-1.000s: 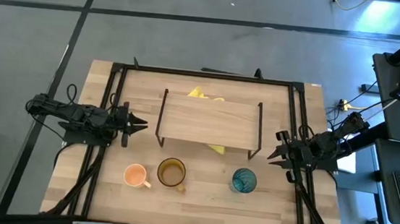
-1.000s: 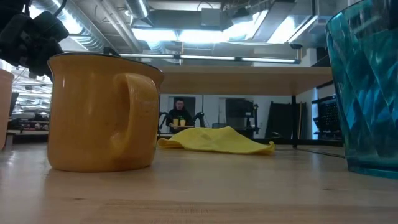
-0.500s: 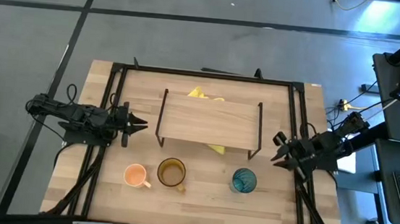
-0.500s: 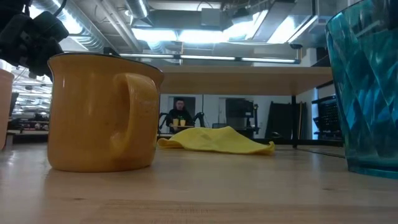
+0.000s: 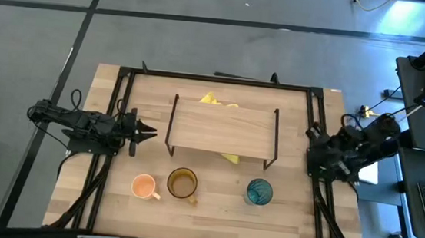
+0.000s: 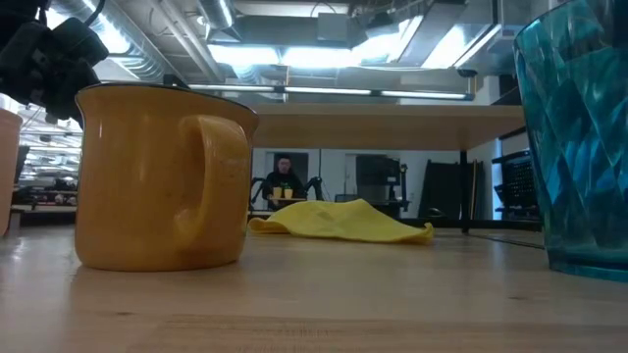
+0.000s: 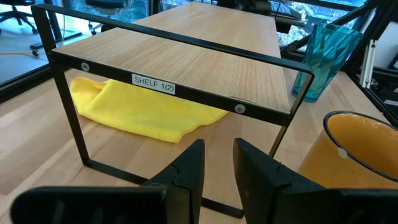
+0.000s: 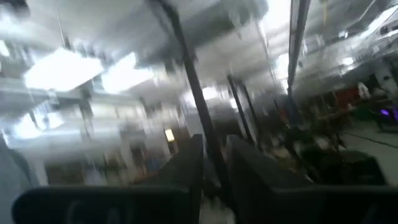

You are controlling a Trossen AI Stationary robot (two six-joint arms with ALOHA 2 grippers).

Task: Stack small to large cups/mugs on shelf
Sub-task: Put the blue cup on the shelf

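Observation:
My right gripper is to go to the teal tumbler next and close on the tumbler's rim [image 5: 269,184], on the side nearer the shelf.
A small orange mug [image 5: 143,185], an amber mug [image 5: 182,184] and a teal ribbed tumbler [image 5: 259,192] stand upright in a row on the table, near its front edge. The wooden shelf [image 5: 223,128] on black wire legs stands behind them with nothing on its board. My left gripper [image 5: 152,133] is part open and empty, left of the shelf and pointing at it. My right gripper [image 5: 316,153] is part open and empty at the table's right edge, tipped upward. The left wrist view shows the shelf [image 7: 180,59], the tumbler [image 7: 323,59] and the amber mug [image 7: 354,149].
A yellow cloth [image 5: 230,157] lies on the table under the shelf and also shows in the low view [image 6: 339,221]. A black metal frame [image 5: 122,96] runs around the table top. The board between the shelf and the row of cups is bare.
My right gripper has drawn back from beside the shelf toward the table's right edge and tipped upward. Its wrist view now looks at the ceiling and is blurred. The cups and the shelf stand as before.

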